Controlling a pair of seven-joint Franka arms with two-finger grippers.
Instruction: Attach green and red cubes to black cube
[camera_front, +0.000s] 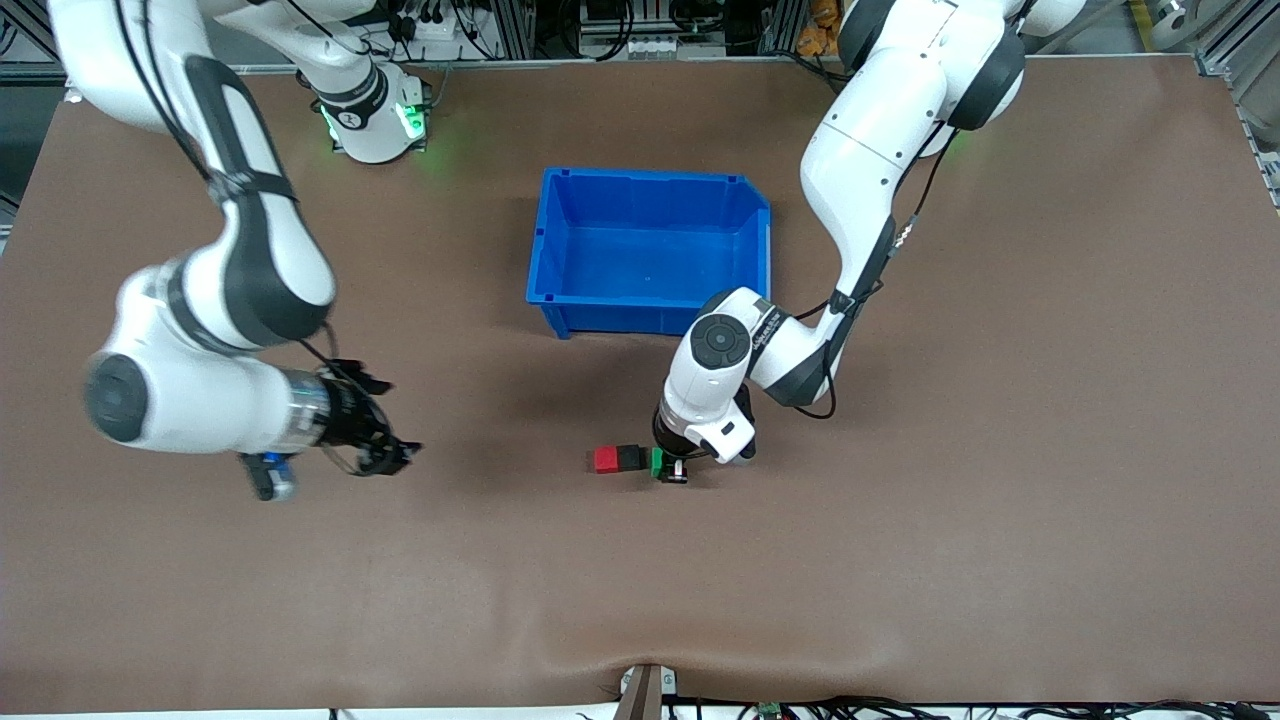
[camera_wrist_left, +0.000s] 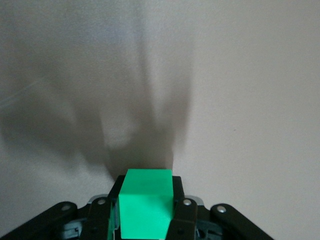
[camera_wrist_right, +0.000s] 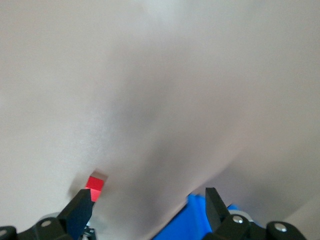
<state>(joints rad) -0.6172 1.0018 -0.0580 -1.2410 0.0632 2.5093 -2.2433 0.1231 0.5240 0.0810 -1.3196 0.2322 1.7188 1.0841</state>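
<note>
My left gripper is going to let go of the green cube, now down at the table, up against the end of the black cube, on the end opposite the red cube (camera_front: 651, 455).
The red cube (camera_front: 606, 459) and the black cube (camera_front: 632, 456) lie side by side and touching on the brown table, nearer the front camera than the blue bin. The green cube (camera_front: 656, 463) sits at the black cube's end toward the left arm's side, close against it. My left gripper (camera_front: 670, 470) is down at the table and closed on the green cube. In the left wrist view the green cube (camera_wrist_left: 146, 205) fills the gap between the fingers (camera_wrist_left: 183, 216). My right gripper (camera_front: 404, 417) hangs open over bare table toward the right arm's end, holding nothing. The right wrist view shows that open gripper (camera_wrist_right: 147, 197) and the red cube (camera_wrist_right: 96, 182).
An empty blue bin (camera_front: 650, 305) stands mid-table, farther from the front camera than the cubes, and a corner of the bin (camera_wrist_right: 185, 222) shows in the right wrist view. The left arm's elbow hangs beside the bin's corner.
</note>
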